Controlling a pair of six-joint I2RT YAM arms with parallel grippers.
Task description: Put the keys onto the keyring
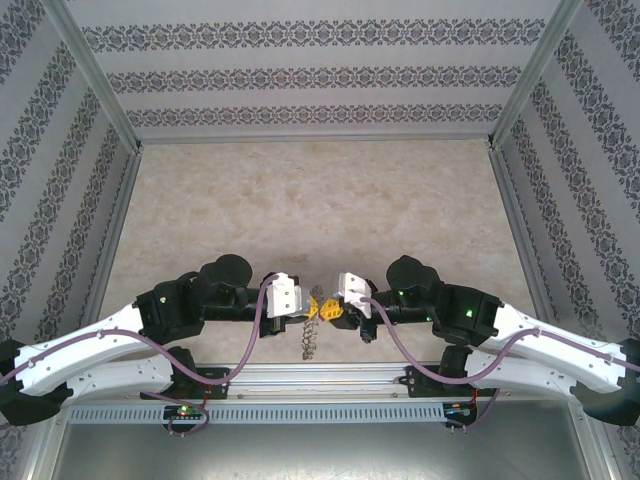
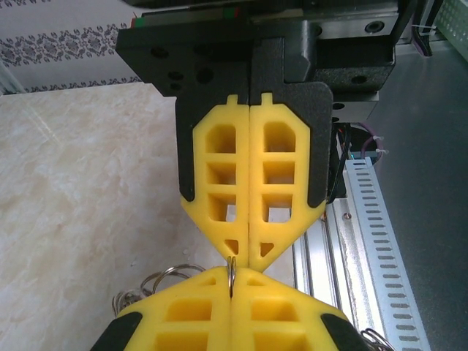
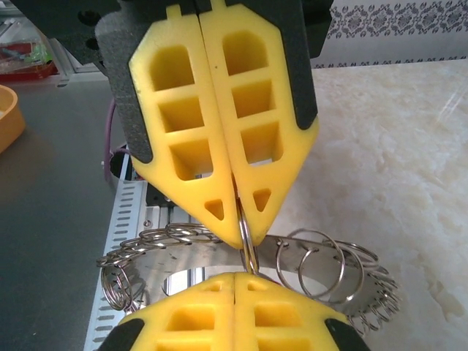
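Observation:
The split ring slants beside my right gripper's closed fingers, off the line where they meet. My right gripper should open and pinch the ring's near end [image 3: 252,268] between its fingers.
My left gripper [image 1: 316,307] and right gripper [image 1: 333,310] meet tip to tip above the table's near edge. Both are shut, the left on one thin split ring [image 2: 231,265] of the keyring, the right beside it. In the left wrist view my own yellow fingertips [image 2: 232,278] pinch that ring from the near side, and the right gripper [image 2: 249,256] points at it from the far side. In the right wrist view the ring [image 3: 247,247] hangs from the left gripper [image 3: 238,235] and passes beside my right gripper's tips [image 3: 235,278]. Behind it, several wire rings [image 3: 316,263] hang from a curved steel band [image 3: 183,259]. The bundle dangles as a grey chain [image 1: 307,338]. The keys are out of view.
A marble-patterned table [image 1: 320,210] lies beyond the grippers, boxed in by patterned walls. An aluminium rail [image 1: 320,378] and a slotted cable duct [image 1: 300,412] run along the near edge, right under the hanging rings. An orange bowl [image 3: 9,117] sits off the table.

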